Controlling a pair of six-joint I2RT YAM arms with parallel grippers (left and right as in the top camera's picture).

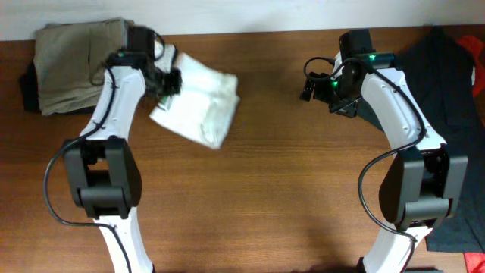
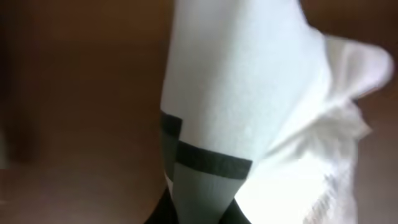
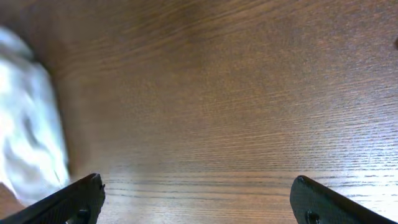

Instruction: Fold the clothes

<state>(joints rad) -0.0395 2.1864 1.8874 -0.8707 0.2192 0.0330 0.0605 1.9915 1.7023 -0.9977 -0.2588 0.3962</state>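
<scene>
The robot's left gripper should release the white T-shirt on top of the folded khaki-beige trousers [image 1: 82, 57] in the back corner.
The white T-shirt [image 1: 198, 102] hangs folded from my left gripper above the wooden table at the left centre. My left gripper [image 1: 168, 85] is shut on its left edge; the left wrist view shows the white cloth [image 2: 249, 87] with its dark striped mark [image 2: 208, 158] pinched between the fingers [image 2: 199, 211]. My right gripper [image 1: 309, 85] is open and empty, above bare wood right of the shirt. In the right wrist view its fingers [image 3: 196, 196] are spread wide, with a blurred edge of the shirt [image 3: 28, 130] at the far left.
Folded khaki-beige trousers [image 1: 72, 64] lie at the back left corner, beside the left arm. A large dark charcoal garment [image 1: 447, 83] lies along the right side under the right arm, with something red [image 1: 474, 42] at the back right.
</scene>
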